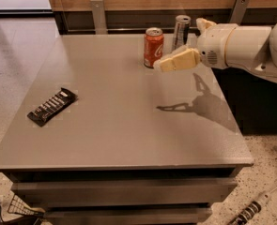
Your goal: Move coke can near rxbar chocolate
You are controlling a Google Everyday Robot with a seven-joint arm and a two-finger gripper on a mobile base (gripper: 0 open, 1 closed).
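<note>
The robot's gripper needs to close around the middle of the body point(153, 50) of the coke can, below the can's silver top, to carry it toward the rxbar chocolate.
The coke can point(153, 47), red-orange with a silver top, stands upright at the far middle of the grey table point(128, 125). The rxbar chocolate point(52, 106), a flat dark wrapper with white lettering, lies near the table's left edge, far from the can. My gripper point(168, 63) reaches in from the right on a white arm point(241, 46). It hovers above the table, just right of and in front of the coke can, with its tip close to the can's lower right side. It holds nothing that I can see.
A taller silver-and-dark can point(180, 32) stands just right of and behind the coke can, close to the gripper. A wooden wall with metal brackets point(98, 13) runs behind the table. A cable point(255, 207) lies on the floor at the lower right.
</note>
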